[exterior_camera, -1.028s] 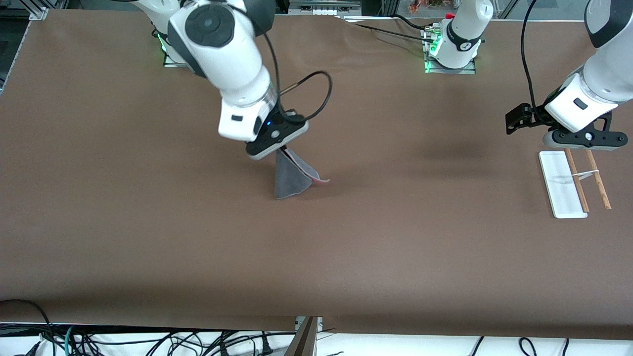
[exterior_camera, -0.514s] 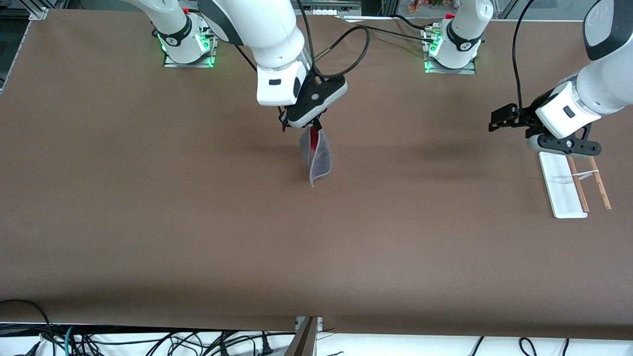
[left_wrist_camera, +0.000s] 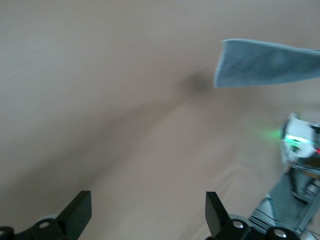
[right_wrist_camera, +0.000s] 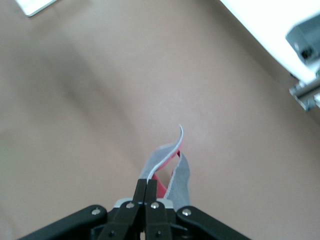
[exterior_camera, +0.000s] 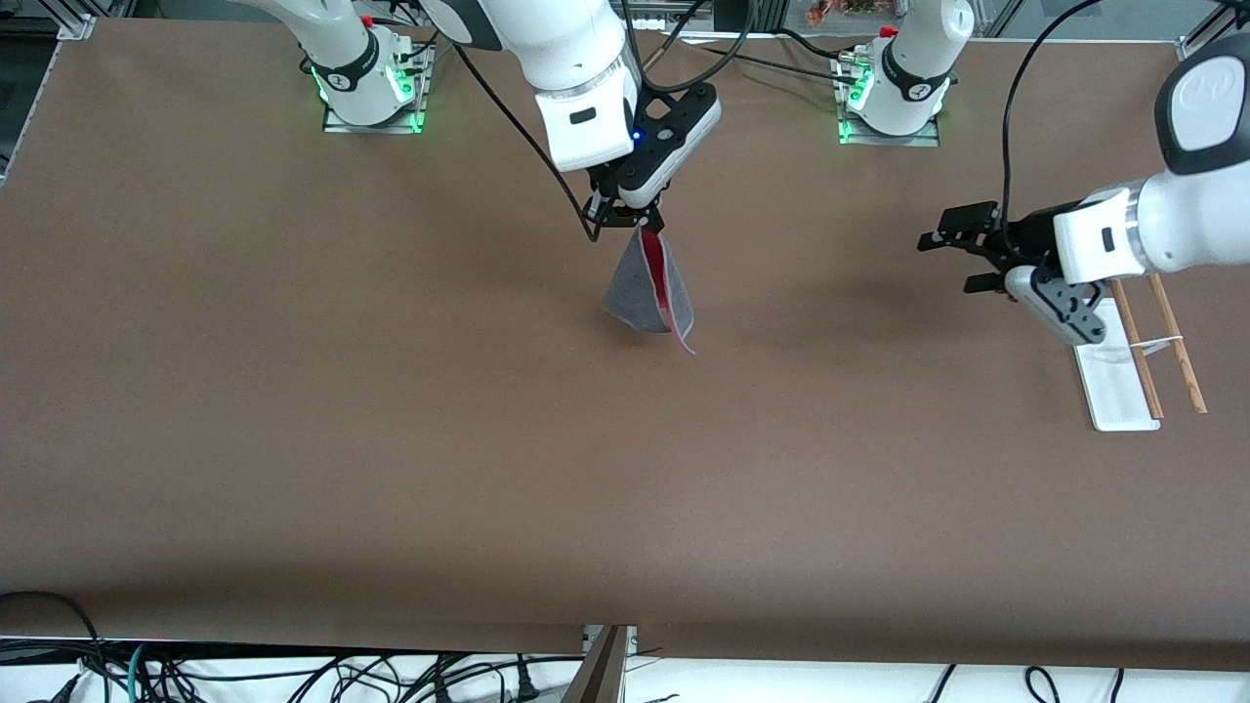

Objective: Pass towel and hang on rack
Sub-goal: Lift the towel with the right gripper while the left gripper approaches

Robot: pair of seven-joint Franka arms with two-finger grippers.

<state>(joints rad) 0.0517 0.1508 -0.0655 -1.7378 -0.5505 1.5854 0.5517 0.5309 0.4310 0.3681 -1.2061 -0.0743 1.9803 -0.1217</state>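
Note:
The robot's left gripper needs to next move to the towel's loose lower corner [exterior_camera: 688,341] [left_wrist_camera: 218,70], opposite the towel's top corner in the right gripper, and close there.
My right gripper [exterior_camera: 625,217] is shut on the top corner of the towel [exterior_camera: 649,293] and holds it in the air over the middle of the table. The towel hangs down, dark grey outside with a pink-red inner face showing. In the right wrist view the towel [right_wrist_camera: 170,162] sticks out from the shut gripper [right_wrist_camera: 146,186]. My left gripper [exterior_camera: 952,256] is open and empty, in the air beside the rack [exterior_camera: 1123,376], pointing toward the towel. The left wrist view shows its spread fingers [left_wrist_camera: 77,212] and the towel [left_wrist_camera: 265,62] farther off. The rack lies at the left arm's end of the table, white base and two wooden rods.
The brown table [exterior_camera: 391,439] carries nothing else. The right arm's base [exterior_camera: 366,73] and the left arm's base [exterior_camera: 894,93] stand along the table's edge farthest from the front camera. Cables lie below the table's near edge [exterior_camera: 293,674].
My right gripper raised the hanging towel higher and carried it toward the left arm's end. My left gripper moved away from over the rack toward the towel and turned sideways.

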